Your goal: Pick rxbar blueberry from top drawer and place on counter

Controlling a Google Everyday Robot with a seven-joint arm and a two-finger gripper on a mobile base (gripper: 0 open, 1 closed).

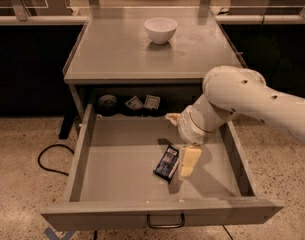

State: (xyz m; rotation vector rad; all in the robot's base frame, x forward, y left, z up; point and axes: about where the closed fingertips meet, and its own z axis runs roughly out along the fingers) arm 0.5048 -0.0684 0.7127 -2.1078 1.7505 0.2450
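Note:
My gripper should close on the far end (172,152) of the rxbar blueberry, which is the end closer to the counter.
The rxbar blueberry (167,163), a dark blue flat bar with white lettering, lies on the floor of the open top drawer (117,159), right of its middle. My gripper (188,162) hangs from the white arm (242,96) and reaches down into the drawer. It sits right beside the bar's right edge, at or just above the drawer floor. The grey-beige counter (117,49) lies above and behind the drawer. The drawer's dark wire handle (165,222) shows on its front.
A white bowl (160,29) stands at the back middle of the counter. Small pale packets in dark round holders (134,104) sit at the drawer's back. A black cable (47,159) lies on the speckled floor to the left.

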